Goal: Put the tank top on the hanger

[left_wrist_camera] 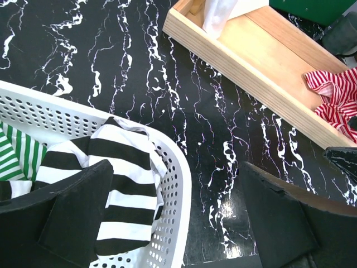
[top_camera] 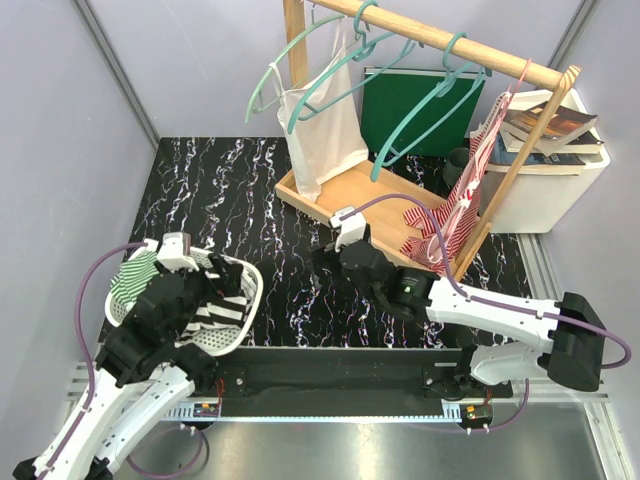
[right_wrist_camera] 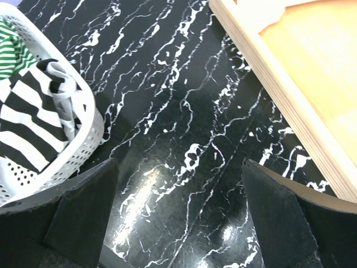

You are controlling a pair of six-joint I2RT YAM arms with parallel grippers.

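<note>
My left gripper will close on the tank top's far end (top_camera: 238,271) (left_wrist_camera: 124,138), where the black-and-white striped cloth bunches up next to the basket's curved far rim.
The black-and-white striped tank top (top_camera: 225,300) lies crumpled in a white perforated basket (top_camera: 256,283) at the near left. It also shows in the left wrist view (left_wrist_camera: 122,190) and the right wrist view (right_wrist_camera: 28,123). My left gripper (top_camera: 212,288) is open over the basket's right rim (left_wrist_camera: 181,184), one finger (left_wrist_camera: 67,215) above the tank top and the other (left_wrist_camera: 295,218) outside above the table. It holds nothing. My right gripper (top_camera: 328,260) is open and empty above bare table (right_wrist_camera: 181,223). Three teal hangers hang on the wooden rod; the right one (top_camera: 430,115) is bare.
A plain white tank top (top_camera: 325,130) hangs on the rack. A red-and-white garment (top_camera: 455,215) hangs from a pink hanger (top_camera: 515,85) over the wooden base tray (top_camera: 350,190). A green-striped garment (top_camera: 135,275) shares the basket. A white box with books (top_camera: 560,170) stands far right.
</note>
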